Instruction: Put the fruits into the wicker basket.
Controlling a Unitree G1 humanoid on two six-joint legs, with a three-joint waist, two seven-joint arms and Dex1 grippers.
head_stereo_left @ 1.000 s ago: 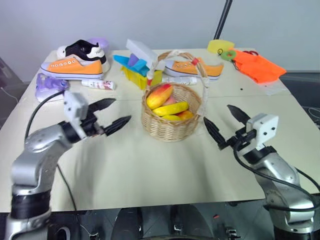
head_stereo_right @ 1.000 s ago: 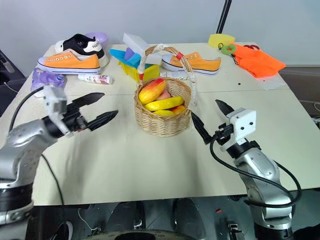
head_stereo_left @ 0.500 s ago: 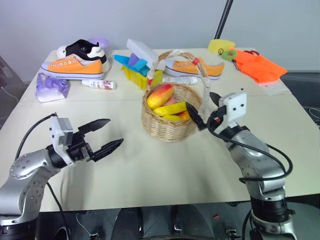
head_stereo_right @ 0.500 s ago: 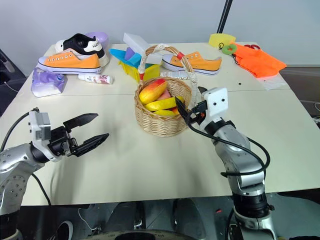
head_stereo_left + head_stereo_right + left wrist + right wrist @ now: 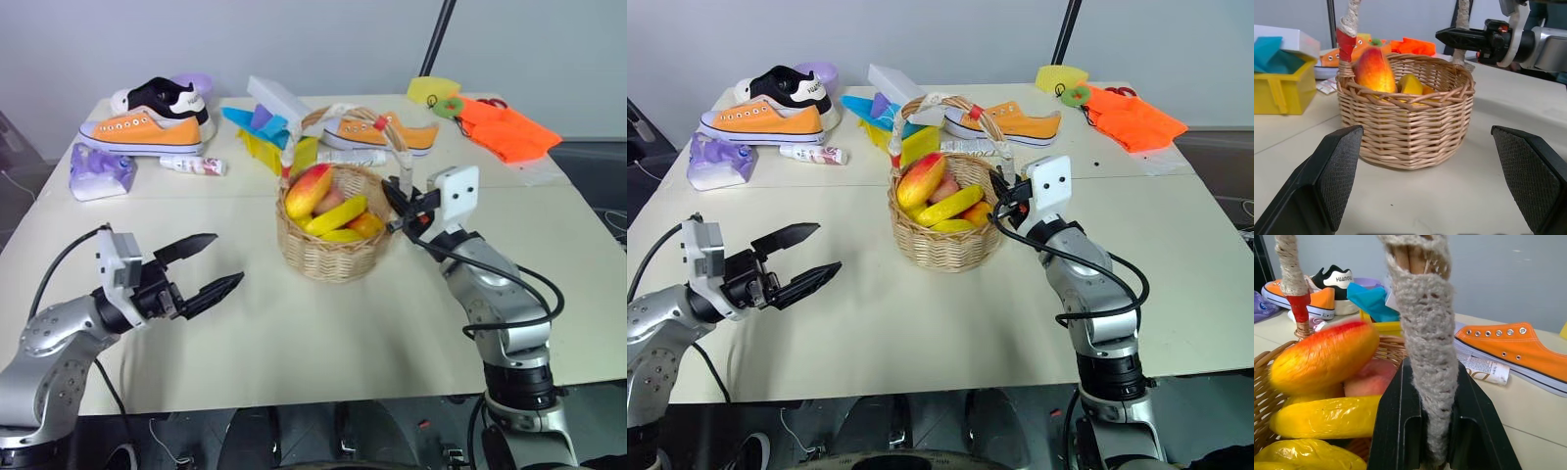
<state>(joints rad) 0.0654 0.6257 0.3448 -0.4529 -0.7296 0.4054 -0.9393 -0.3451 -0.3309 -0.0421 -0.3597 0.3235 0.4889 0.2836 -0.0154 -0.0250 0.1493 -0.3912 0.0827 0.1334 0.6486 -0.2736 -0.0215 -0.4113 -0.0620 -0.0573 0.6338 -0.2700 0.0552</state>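
Note:
Next, I let go of the wicker basket, which stands at mid table now, with my right gripper by the table's side edge (image 5: 531,253), in front of the orange cloth.
The wicker basket (image 5: 333,250) stands at mid table with its arched handle (image 5: 338,111) upright. Inside lie the fruits: a red-and-yellow mango (image 5: 310,190), a pinkish peach (image 5: 1374,377), a yellow banana (image 5: 336,215) and small yellow and orange-red pieces. My right gripper (image 5: 396,201) is shut on the handle's right leg just above the rim; the right wrist view has the wrapped handle (image 5: 1422,308) pinched between the black fingers (image 5: 1396,431). To the basket's left, near the front edge, my left gripper (image 5: 228,258) is open and holds nothing, pointing at the basket.
Behind the basket are a yellow plastic tray (image 5: 265,152) with blue pieces, a white box (image 5: 279,98) and orange sneakers (image 5: 142,132) (image 5: 377,135). A purple packet (image 5: 98,171) and a tube (image 5: 193,165) lie at far left, orange cloth (image 5: 505,132) at far right.
My right gripper swung in from the table's right to the basket handle and shut on it; the basket shifted slightly. My left arm drew back and lower, still open.

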